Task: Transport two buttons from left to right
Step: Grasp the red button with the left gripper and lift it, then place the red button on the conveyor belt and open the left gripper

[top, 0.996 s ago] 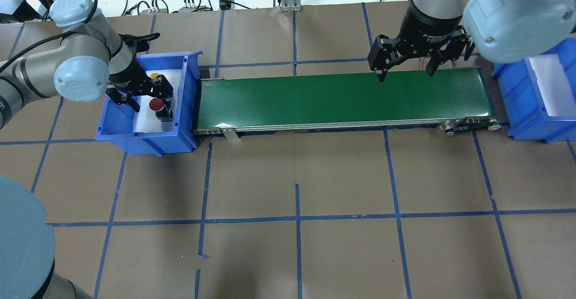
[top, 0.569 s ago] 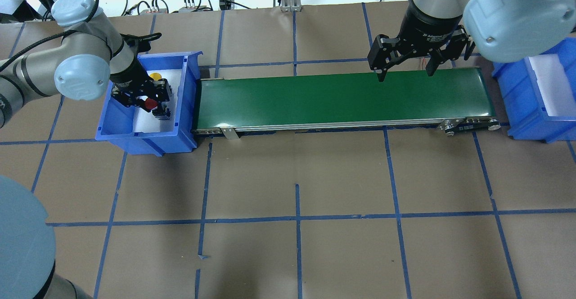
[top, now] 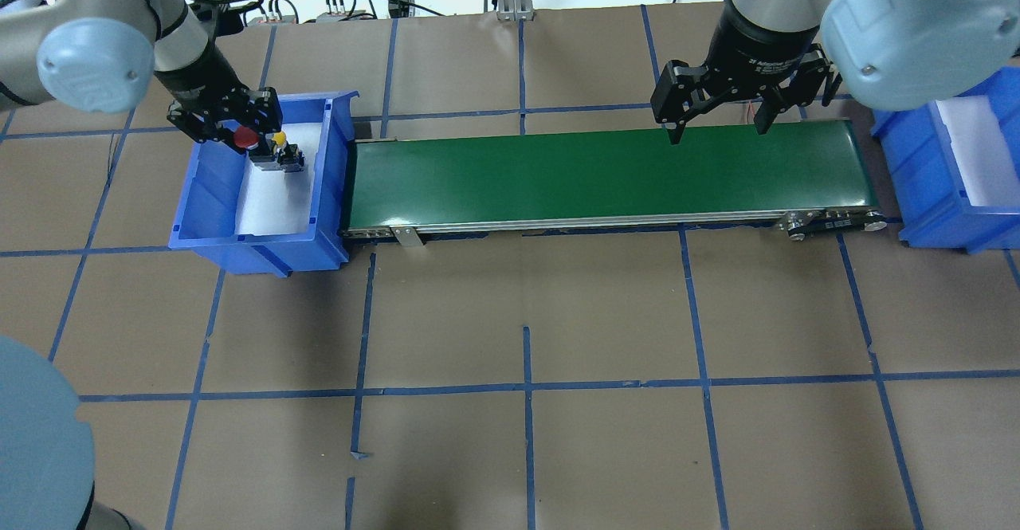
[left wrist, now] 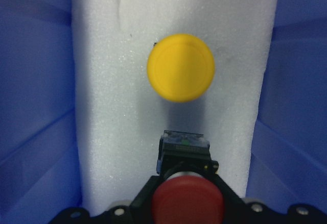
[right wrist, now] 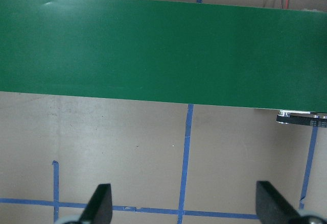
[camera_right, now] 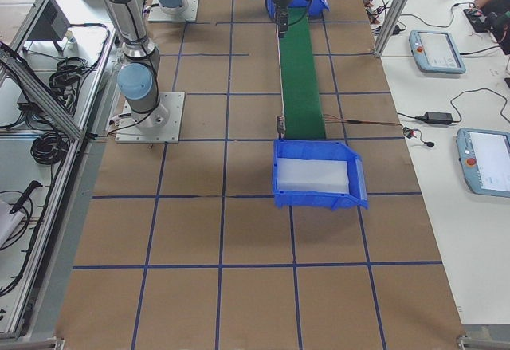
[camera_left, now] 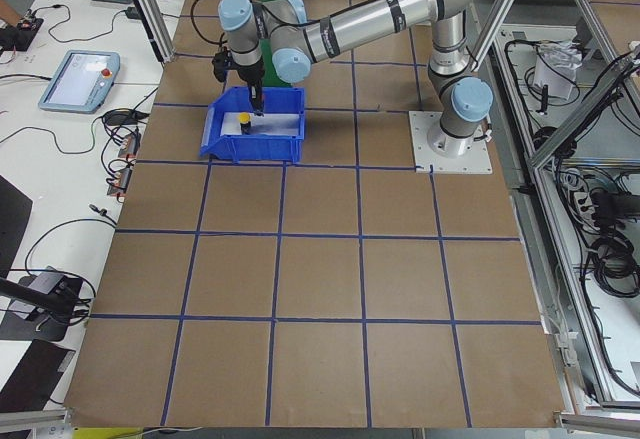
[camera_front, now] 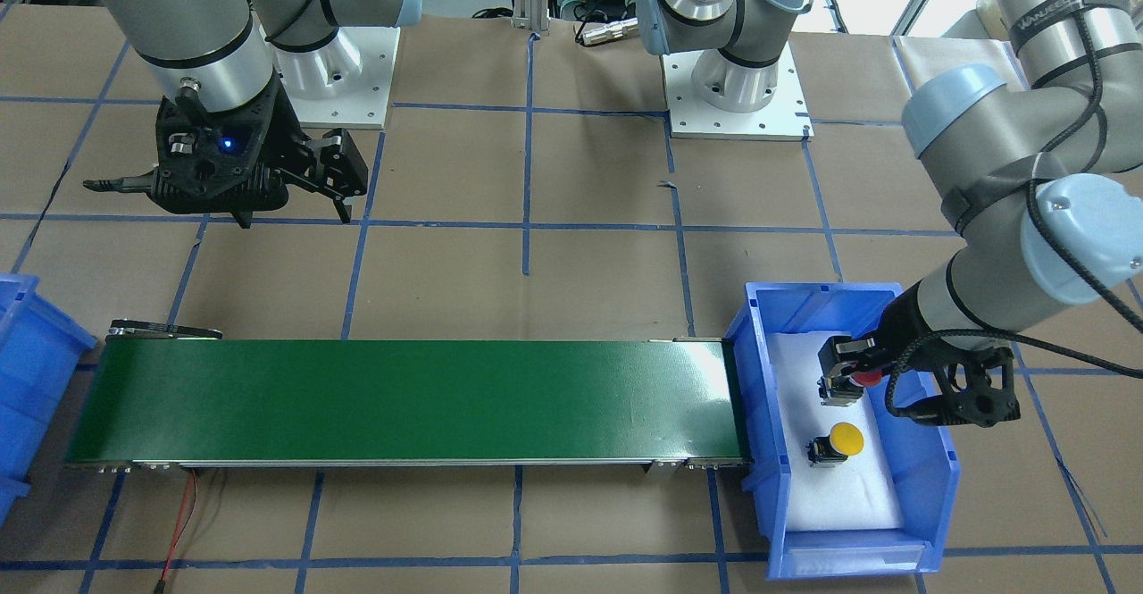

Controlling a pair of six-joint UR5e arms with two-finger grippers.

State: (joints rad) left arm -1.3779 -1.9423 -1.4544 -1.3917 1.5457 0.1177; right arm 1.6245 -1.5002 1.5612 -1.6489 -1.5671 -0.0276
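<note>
The red button will drop from my left gripper onto the green belt's end [camera_front: 648,401] near the yellow button's blue bin.
My left gripper [top: 243,138] is shut on the red mushroom-cap button [top: 245,137] and holds it lifted over the white foam in the left blue bin [top: 319,227]. The left wrist view shows the red button [left wrist: 188,201] between the jaws at the bottom edge. The yellow button [left wrist: 180,67] stands upright on the foam below; it also shows in the front view [camera_front: 845,438]. My right gripper [top: 717,127] is open and empty, hovering high over the table in front of the right half of the green conveyor belt [top: 606,171].
A second blue bin [top: 924,195] with white foam lining stands just past the belt's right end. The belt runs between the two bins. Brown paper with blue tape lines covers the table [top: 526,315]. Cables lie along the back edge.
My left gripper closed on the red button, lifted it off the foam and moved toward the back of the bin. The right arm has not moved.
</note>
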